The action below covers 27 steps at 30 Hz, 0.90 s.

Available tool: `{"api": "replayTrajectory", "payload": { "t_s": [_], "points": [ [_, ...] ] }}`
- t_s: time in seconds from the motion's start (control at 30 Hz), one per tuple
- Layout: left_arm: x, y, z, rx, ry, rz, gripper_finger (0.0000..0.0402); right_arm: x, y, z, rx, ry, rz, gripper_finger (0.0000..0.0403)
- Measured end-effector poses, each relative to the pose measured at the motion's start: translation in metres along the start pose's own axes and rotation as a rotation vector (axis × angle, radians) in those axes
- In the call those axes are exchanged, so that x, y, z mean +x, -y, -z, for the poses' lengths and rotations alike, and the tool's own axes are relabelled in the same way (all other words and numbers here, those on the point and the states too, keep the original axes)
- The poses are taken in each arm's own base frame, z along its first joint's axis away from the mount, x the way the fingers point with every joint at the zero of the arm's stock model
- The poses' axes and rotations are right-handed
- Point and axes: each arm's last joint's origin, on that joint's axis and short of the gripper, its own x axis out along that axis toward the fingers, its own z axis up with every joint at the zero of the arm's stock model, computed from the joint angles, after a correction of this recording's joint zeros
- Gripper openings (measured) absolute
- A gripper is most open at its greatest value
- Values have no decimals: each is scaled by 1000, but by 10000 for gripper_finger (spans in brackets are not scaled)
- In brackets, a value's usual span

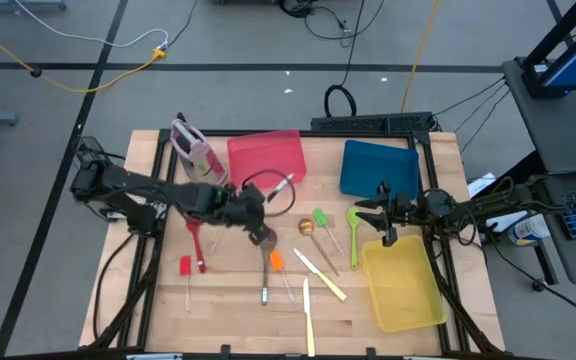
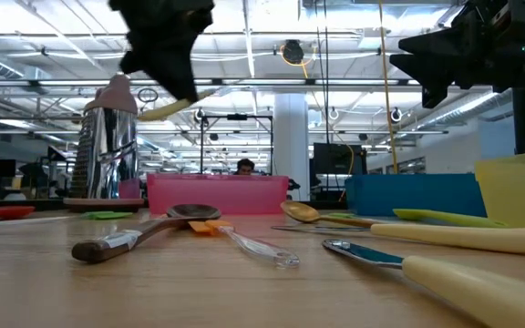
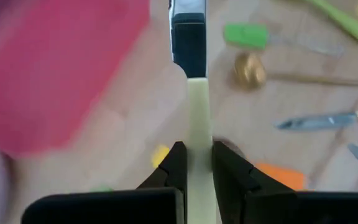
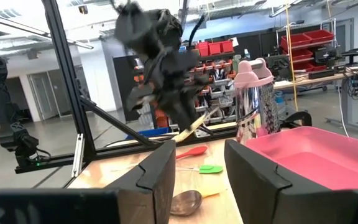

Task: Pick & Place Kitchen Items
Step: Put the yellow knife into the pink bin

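Note:
My left gripper is to let go of the cream-handled knife inside the pink tray (image 1: 285,168) (image 3: 82,37), toward the side that faces the blue tray.
My left gripper (image 1: 258,215) hangs over the table's middle, just near of the pink tray (image 1: 266,158), shut on a cream-handled knife (image 1: 280,187). The knife's blade end (image 1: 291,178) reaches out over the pink tray's near edge. Other kitchen items lie flat on the wood: green spatulas (image 1: 321,218), a brown spoon (image 1: 308,227), cream-handled knives (image 1: 318,272), an orange-headed piece (image 1: 276,262) and red-headed pieces (image 1: 185,267). My right gripper (image 1: 383,225) waits open at the right, between the blue tray (image 1: 378,168) and the yellow tray (image 1: 403,285). My left gripper pinches the knife's cream handle (image 3: 197,124) between its two fingers (image 3: 174,163). The fingers slant down from the table's left and lie across the handle. The dark collar and the blade (image 3: 188,37) stick out ahead of the fingertips. The knife is lifted clear of the table.
A metal grater with a pink top (image 1: 193,150) rises at the far left beside the pink tray. A wood-handled spoon (image 2: 144,235) and a knife (image 2: 445,269) lie close to the near edge. Bare wood shows at the near left corner.

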Motion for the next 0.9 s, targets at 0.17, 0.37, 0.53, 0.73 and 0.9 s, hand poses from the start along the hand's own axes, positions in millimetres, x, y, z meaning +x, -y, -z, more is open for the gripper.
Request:
{"api": "replayTrajectory", "payload": {
  "t_s": [0.17,0.37,0.53,0.73,0.9],
  "points": [
    [-8,-19,-36,89,73,-17,36,0,0,0,-20,0,1,130],
    [-3,-54,-63,177,101,-99,36,0,0,0,-24,1,1,130],
    [13,-87,-80,167,93,-177,36,0,0,0,-24,0,1,130],
    [57,-111,-89,158,6,-231,36,0,0,-1,-31,8,3,130],
    [98,-123,-85,165,-108,-268,36,0,0,-1,-34,7,3,130]
  ]
}}
